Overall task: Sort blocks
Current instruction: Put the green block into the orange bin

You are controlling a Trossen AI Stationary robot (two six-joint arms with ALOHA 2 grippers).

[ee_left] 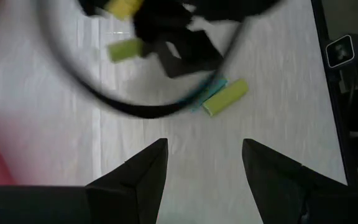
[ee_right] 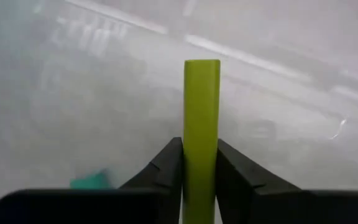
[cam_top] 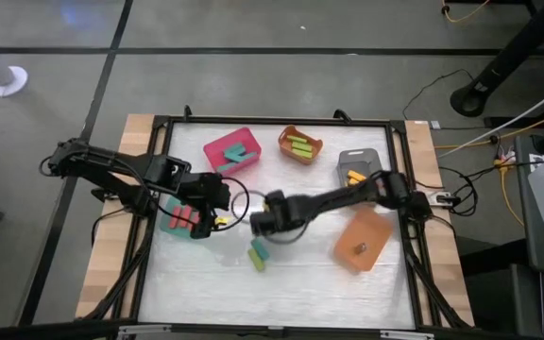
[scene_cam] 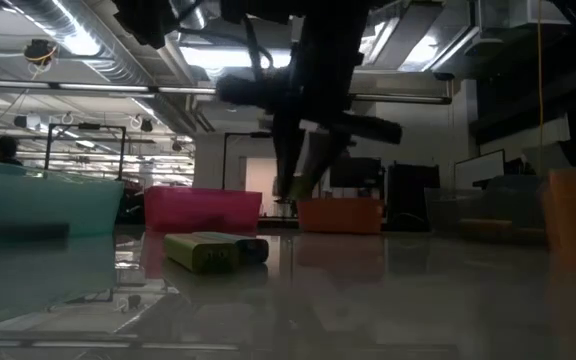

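Note:
The light green block will be released from my right gripper onto the near green blocks in the small orange bin (cam_top: 298,148).
My right gripper (cam_top: 259,224) is over the middle of the table, shut on a light green block (ee_right: 201,118). On the table just near of it, a light green block (cam_top: 261,257) and a teal block (cam_top: 254,247) lie flat side by side; the low view shows this green block (scene_cam: 200,251) too. My left gripper (ee_left: 205,163) is open, above the table beside the teal bin (cam_top: 170,223), which holds red blocks (cam_top: 186,216). It touches nothing. My right gripper pinches the light green block between its two fingers (ee_right: 166,165) at one end (ee_right: 200,155). The block runs along the fingers and its free end (ee_right: 202,68) sticks out well past their tips. In the low view the gripper (scene_cam: 290,190) hangs above the tabletop, block lifted clear.
A pink bin (cam_top: 232,151) with teal blocks, a small orange bin (cam_top: 300,144) with green blocks and a grey bin (cam_top: 357,168) with yellow blocks stand along the far side. A larger orange bin (cam_top: 362,241) stands at right. A black cable loop (cam_top: 239,203) hangs between the grippers.

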